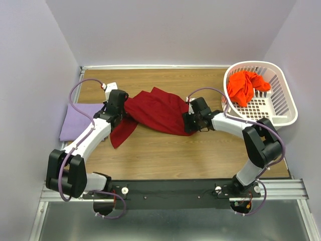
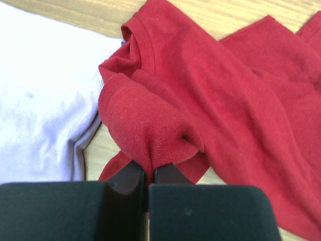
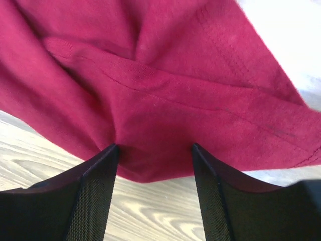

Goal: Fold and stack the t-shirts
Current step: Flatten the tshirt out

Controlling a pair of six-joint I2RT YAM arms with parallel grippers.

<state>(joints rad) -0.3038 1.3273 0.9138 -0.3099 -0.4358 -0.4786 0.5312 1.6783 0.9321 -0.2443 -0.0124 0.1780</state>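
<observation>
Next, I let go of the dark red t-shirt's sleeve with my left gripper on the table (image 1: 131,101) next to the far right corner of the folded lavender t-shirt.
The dark red t-shirt (image 1: 158,113) lies crumpled in the middle of the table. My left gripper (image 1: 119,111) is shut on a bunched sleeve of it (image 2: 145,130) at its left side. My right gripper (image 1: 189,122) is open at the shirt's right edge, with the shirt's edge (image 3: 155,130) lying between the spread fingers. The lavender t-shirt (image 1: 76,121) lies folded flat at the left edge; it also shows in the left wrist view (image 2: 40,100). The orange-red t-shirt (image 1: 244,87) sits bunched in the basket.
The white lattice laundry basket (image 1: 273,108) stands at the back right corner. A white wall runs behind and beside the table. Bare wood (image 1: 175,155) lies in front of the red shirt.
</observation>
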